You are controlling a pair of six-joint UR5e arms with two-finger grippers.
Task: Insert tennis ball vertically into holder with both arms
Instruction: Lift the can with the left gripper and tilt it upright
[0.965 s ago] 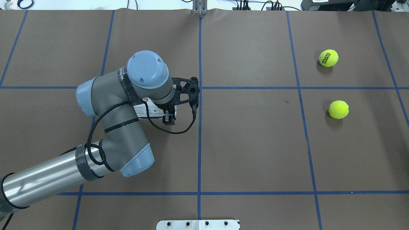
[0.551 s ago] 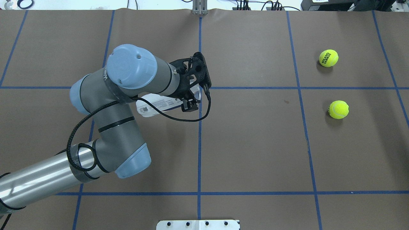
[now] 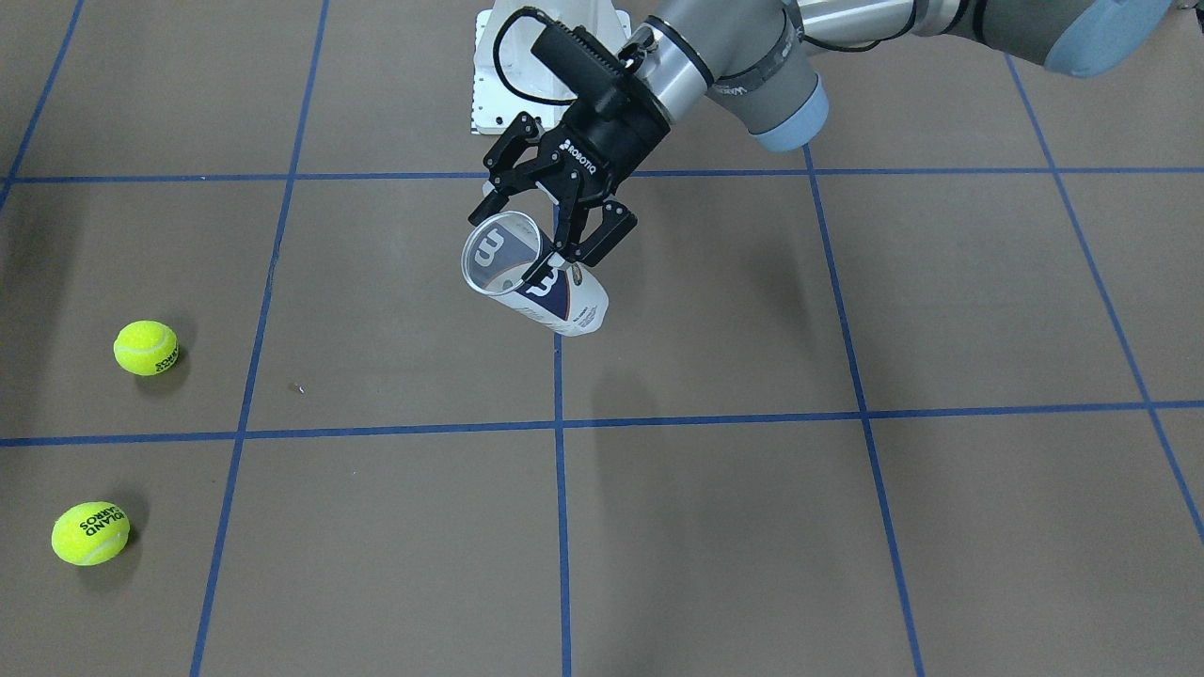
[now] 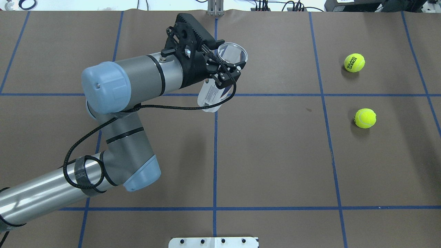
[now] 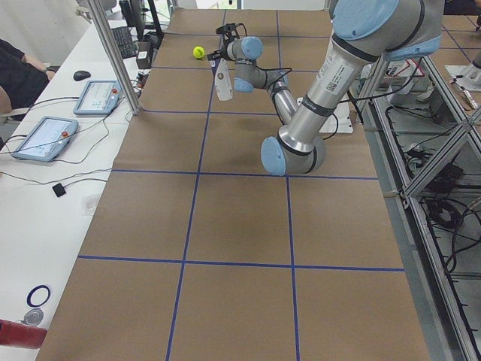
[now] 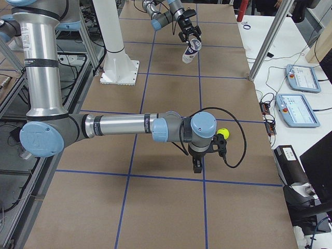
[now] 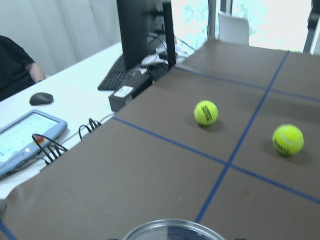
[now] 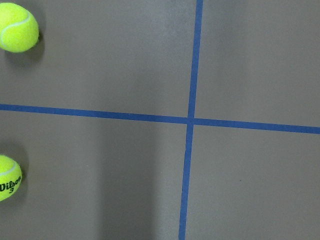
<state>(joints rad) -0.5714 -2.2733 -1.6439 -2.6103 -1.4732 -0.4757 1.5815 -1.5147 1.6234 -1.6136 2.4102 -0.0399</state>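
Note:
I should use my left gripper to set the holder down on the brown table cover (image 3: 599, 368), near the blue tape crossing that faces the white pedestal base.
My left gripper (image 4: 225, 70) is shut on the holder (image 4: 211, 98), a clear can with a navy-and-white label. It holds the can near the silver rim, off the table and tilted, with the open mouth up and away from me. The holder also shows in the front-facing view (image 3: 555, 301), held by the left gripper (image 3: 544, 252), and its rim (image 7: 172, 229) shows in the left wrist view. Two yellow tennis balls (image 4: 354, 62) (image 4: 365, 118) lie on the table at the far right. My right gripper (image 6: 196, 167) points down beside a ball (image 6: 223, 134); I cannot tell if it is open.
Brown table cover with blue tape grid. The white pedestal base (image 4: 213, 242) sits at the near edge. Across the table stand a metal post (image 6: 267, 39), tablets (image 6: 298, 106) and a monitor (image 7: 145, 30) on the operators' white desk.
The left arm has lifted the holder from lying flat on the table. It has swung it toward the far side and tipped its open mouth upward. The balls have not moved.

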